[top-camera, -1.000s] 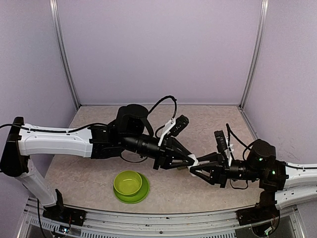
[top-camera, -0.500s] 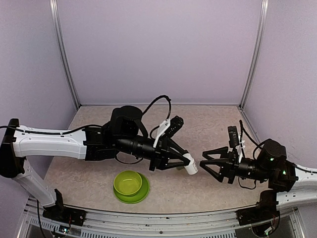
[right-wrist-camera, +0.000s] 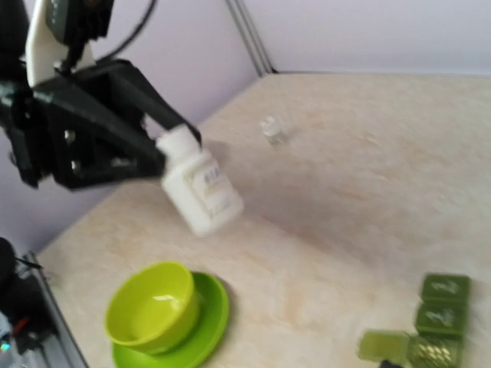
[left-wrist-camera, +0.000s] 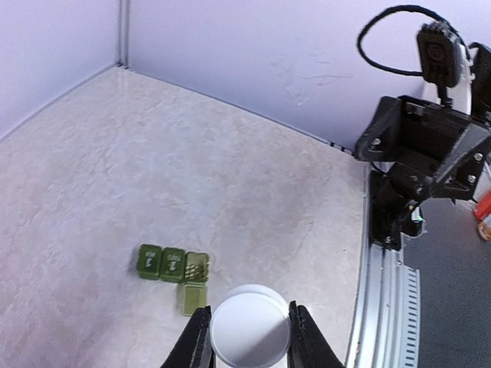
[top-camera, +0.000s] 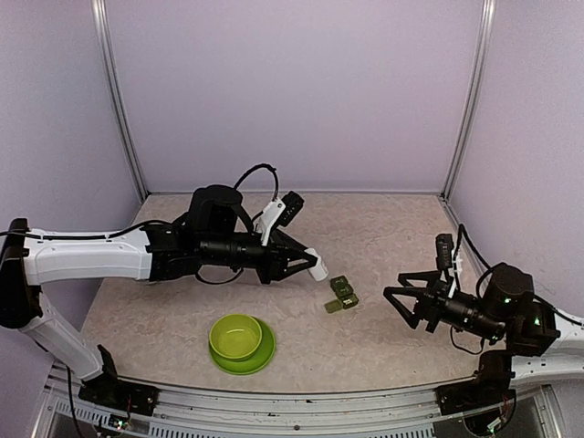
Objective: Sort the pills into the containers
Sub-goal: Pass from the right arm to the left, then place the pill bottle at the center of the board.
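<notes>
Next, my left gripper lets go of the white pill bottle on the bare table (top-camera: 202,265), well behind the lime-green bowl.
The containers (top-camera: 342,294) are a small dark green three-compartment strip lying mid-table; in the left wrist view the containers (left-wrist-camera: 173,264) show one end lid flipped open (left-wrist-camera: 193,297). My left gripper (top-camera: 308,263) is shut on a white pill bottle (top-camera: 316,265), held tilted above the table to the left of the strip. In its wrist view the bottle's round end (left-wrist-camera: 249,326) fills the gap between the fingers. My right gripper (top-camera: 394,294) hangs open and empty to the right of the strip. Small golden pills show in the open compartment.
A lime-green bowl on its plate (top-camera: 240,339) stands near the front edge, left of centre. A small clear object (right-wrist-camera: 272,129) lies on the table further back. The enclosure's walls and metal posts (top-camera: 120,100) bound the table.
The right gripper let go of the bottle, opened and drew back to the right. The left arm pulled the bottle back and left, uncovering the green strip.
</notes>
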{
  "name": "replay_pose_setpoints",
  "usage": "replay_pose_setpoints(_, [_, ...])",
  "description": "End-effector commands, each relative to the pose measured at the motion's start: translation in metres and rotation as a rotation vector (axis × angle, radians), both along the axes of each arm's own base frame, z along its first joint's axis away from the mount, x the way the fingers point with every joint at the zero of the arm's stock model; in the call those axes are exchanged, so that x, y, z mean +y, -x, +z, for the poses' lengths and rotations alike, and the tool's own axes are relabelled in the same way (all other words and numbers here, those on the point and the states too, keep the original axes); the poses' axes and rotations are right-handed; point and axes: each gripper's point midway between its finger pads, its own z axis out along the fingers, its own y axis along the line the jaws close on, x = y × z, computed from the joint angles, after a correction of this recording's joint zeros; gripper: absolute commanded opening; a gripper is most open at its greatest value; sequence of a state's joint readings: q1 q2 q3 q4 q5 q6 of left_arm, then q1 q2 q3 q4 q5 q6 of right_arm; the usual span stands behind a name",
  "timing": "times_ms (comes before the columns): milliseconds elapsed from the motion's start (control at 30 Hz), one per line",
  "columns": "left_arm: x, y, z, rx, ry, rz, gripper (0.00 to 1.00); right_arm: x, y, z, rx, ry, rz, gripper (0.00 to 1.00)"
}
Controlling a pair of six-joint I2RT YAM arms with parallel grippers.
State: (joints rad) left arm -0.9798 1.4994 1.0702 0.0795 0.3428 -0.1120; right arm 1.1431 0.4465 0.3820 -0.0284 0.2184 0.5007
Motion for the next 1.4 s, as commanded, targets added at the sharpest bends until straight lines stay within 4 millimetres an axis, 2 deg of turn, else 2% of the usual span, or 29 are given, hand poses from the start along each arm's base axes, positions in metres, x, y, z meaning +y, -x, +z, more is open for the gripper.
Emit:
replay_pose_setpoints(0, [0.026,-0.032,-0.005,-0.014,-0.043,0.170,0.10,-0.009,-0.010,-0.019,0.040,0.050,-0.075,0.74])
replay_pose_setpoints(133, [0.049,-0.058,-0.018,-0.012,-0.088,0.314,0.10,-0.008,-0.016,-0.032,0.064,0.093,-0.112,0.82])
replay_pose_setpoints(167, [0.055,-0.064,-0.021,-0.006,-0.093,0.345,0.11,-0.008,-0.018,-0.035,0.070,0.102,-0.122,0.85])
replay_pose_setpoints(200, [0.061,-0.069,-0.025,0.003,-0.101,0.378,0.12,-0.008,-0.020,-0.039,0.076,0.113,-0.134,0.98])
replay_pose_setpoints(233, [0.067,-0.075,-0.029,0.015,-0.108,0.409,0.12,-0.009,-0.022,-0.042,0.083,0.121,-0.145,1.00])
replay_pose_setpoints(533, [0.130,-0.112,-0.061,0.082,-0.161,0.673,0.12,-0.008,-0.027,-0.058,0.114,0.168,-0.178,1.00])
replay_pose_setpoints(700, [0.163,-0.126,-0.084,0.107,-0.205,0.775,0.12,-0.007,-0.027,-0.061,0.118,0.172,-0.178,1.00])
replay_pose_setpoints(1167, [0.236,-0.160,-0.136,0.146,-0.327,1.013,0.12,-0.003,-0.025,-0.067,0.133,0.166,-0.161,1.00])
replay_pose_setpoints(1367, [0.265,-0.176,-0.151,0.135,-0.377,1.106,0.12,-0.003,-0.025,-0.071,0.140,0.166,-0.158,1.00])
